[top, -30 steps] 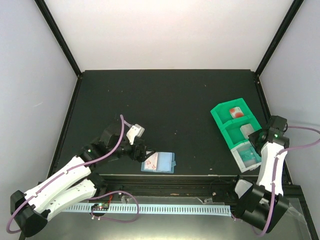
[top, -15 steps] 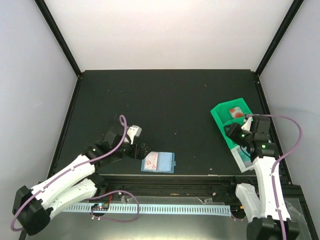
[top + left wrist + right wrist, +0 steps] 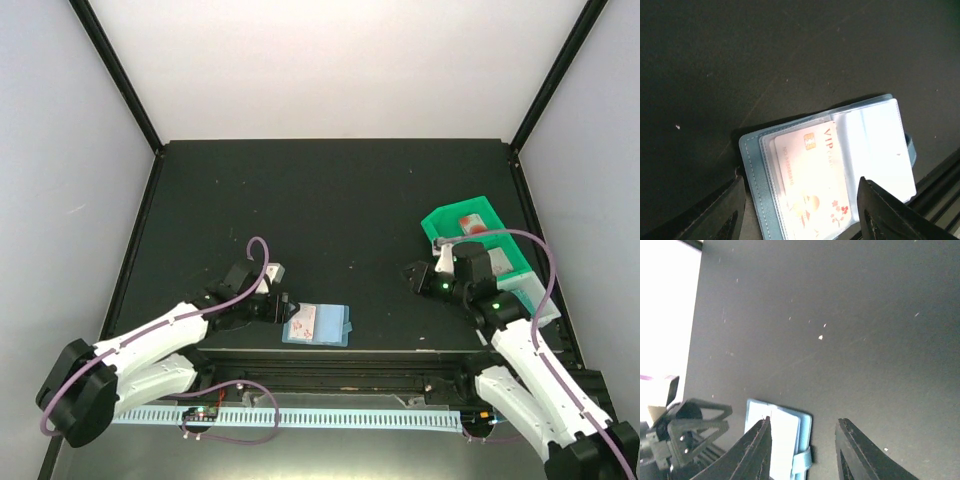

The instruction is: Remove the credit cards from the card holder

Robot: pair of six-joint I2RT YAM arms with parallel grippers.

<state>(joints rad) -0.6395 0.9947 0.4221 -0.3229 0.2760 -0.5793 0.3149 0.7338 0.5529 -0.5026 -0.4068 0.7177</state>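
Note:
The robot's right gripper will next move to the white card's edge [image 3: 315, 318] beside the card holder's middle fold and close there.
The light-blue card holder [image 3: 317, 325] lies open near the table's front edge. In the left wrist view its left panel [image 3: 754, 165] holds a white card with a red blotch [image 3: 812, 180] in a clear sleeve. The right panel [image 3: 875, 145] looks pale and blank. My left gripper [image 3: 281, 307] is open at the holder's left edge, and its fingers are just left of the holder [image 3: 800, 220]. My right gripper [image 3: 414, 278] is open and empty above the table, right of the holder. It looks toward the holder [image 3: 782, 432] between its fingertips [image 3: 805, 455].
A green compartment tray [image 3: 435, 222] stands at the right, partly hidden by the right arm. A card with a red blotch [image 3: 472, 223] lies in its far compartment. The table's front rail [image 3: 350, 355] runs just below the holder. My left gripper's fingers [image 3: 690, 427] show in the right wrist view.
My right arm has swung from the tray leftward to the table's middle. My left gripper has edged closer to the holder's left edge. The holder has not moved.

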